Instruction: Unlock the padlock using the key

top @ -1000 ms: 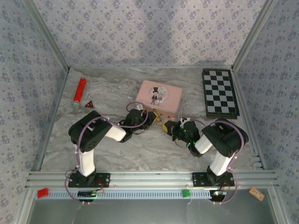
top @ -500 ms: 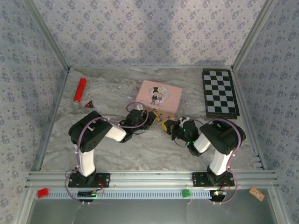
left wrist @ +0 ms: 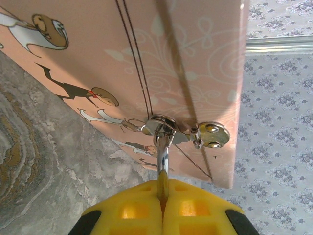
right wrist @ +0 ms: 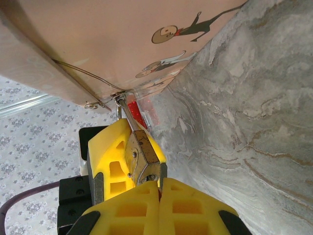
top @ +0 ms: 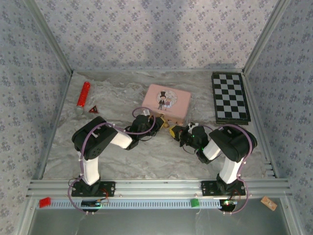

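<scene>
The padlock juts from my left gripper's nearly shut fingertips; it should reopen and grip the brass body point(right wrist: 145, 159) deeper first.
The pink box point(top: 166, 101) lies mid-table. The brass padlock point(right wrist: 142, 154) hangs by its silver shackle point(left wrist: 163, 155) from the box's metal hasp ring point(left wrist: 159, 125). My left gripper point(left wrist: 163, 185) is shut on the padlock's body, whose brass edge shows between the yellow fingers. From the right, my right gripper point(right wrist: 159, 185) is shut tight against the padlock's keyhole end. A sliver of the key point(right wrist: 149, 177) shows at the keyhole; the rest is hidden between the fingers. In the top view, both grippers meet at the box's near edge, left gripper point(top: 155, 122) and right gripper point(top: 175, 131).
A folded chessboard point(top: 231, 97) lies at the back right. A red cylinder point(top: 83, 96) and a small red triangle point(top: 93, 108) lie at the back left. Metal-framed walls enclose the marbled table point(top: 146, 156).
The right arm has edged slightly left, toward the padlock. The left arm and the box have stayed put.
</scene>
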Robot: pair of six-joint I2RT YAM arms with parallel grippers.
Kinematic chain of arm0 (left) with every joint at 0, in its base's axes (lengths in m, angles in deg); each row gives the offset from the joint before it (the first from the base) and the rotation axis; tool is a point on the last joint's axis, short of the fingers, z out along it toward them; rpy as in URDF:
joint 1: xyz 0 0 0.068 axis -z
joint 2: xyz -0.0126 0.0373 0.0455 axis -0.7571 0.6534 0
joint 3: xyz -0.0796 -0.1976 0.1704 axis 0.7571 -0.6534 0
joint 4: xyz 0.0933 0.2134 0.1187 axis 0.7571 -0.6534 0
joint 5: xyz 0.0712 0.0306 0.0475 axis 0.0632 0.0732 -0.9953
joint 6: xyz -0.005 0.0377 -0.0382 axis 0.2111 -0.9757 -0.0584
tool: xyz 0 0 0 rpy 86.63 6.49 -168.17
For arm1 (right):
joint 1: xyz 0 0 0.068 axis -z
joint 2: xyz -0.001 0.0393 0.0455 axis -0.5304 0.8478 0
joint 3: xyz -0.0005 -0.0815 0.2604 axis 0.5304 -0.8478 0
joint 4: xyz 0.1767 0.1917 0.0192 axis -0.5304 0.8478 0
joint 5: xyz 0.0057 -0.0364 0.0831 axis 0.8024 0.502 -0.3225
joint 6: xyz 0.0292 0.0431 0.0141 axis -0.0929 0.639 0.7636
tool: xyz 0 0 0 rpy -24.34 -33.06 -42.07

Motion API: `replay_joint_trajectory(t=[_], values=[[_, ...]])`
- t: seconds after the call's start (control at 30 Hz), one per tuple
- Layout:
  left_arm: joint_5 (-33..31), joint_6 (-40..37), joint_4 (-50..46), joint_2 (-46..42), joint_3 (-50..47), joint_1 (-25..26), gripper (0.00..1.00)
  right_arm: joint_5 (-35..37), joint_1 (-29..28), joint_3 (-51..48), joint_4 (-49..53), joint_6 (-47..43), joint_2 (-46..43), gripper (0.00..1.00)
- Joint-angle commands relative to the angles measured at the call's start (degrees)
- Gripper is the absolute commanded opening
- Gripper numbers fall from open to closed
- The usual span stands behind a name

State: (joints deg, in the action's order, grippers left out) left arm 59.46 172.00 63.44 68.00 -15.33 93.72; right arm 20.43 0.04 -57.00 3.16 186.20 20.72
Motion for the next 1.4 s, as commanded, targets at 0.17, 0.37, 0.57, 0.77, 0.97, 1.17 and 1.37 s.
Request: replay_joint_trajectory(t=[0.17, 0.37, 0.57, 0.77, 0.97, 1.17, 1.37], values=[[2.55, -0.48, 0.52, -1.97, 0.05, 0.98, 0.13, 0.52, 0.12, 2.27, -0.3, -0.92, -1.06, 0.0], [2.73, -0.97, -1.24, -2.2, 0.66, 0.98, 0.21, 0.78, -0.08, 2.09, 0.17, -1.09, -1.24, 0.0], [3.12, -1.42, -2.03, -2.38, 1.21, 1.09, 0.29, 0.76, -0.42, 2.59, -0.2, -0.94, -0.33, 0.0], [3.4, -1.63, -1.94, -2.16, 1.48, 1.09, 0.33, 0.8, -0.73, 2.63, -0.31, -0.92, -0.04, 0.0], [5.12, -1.28, -0.88, -0.42, 3.09, 1.07, 0.19, 0.94, -1.24, 2.77, -0.27, -0.92, 0.13, 0.0], [5.67, -0.83, -0.09, -0.16, 3.21, 1.22, 0.08, 0.87, -0.89, 2.81, 0.05, -2.1, 0.38, 0.0], [5.8, -1.45, -1.4, -1.72, 2.87, 1.31, 0.02, -0.53, 2.07, 2.73, -1.69, -3.46, 1.69, 0.0]])
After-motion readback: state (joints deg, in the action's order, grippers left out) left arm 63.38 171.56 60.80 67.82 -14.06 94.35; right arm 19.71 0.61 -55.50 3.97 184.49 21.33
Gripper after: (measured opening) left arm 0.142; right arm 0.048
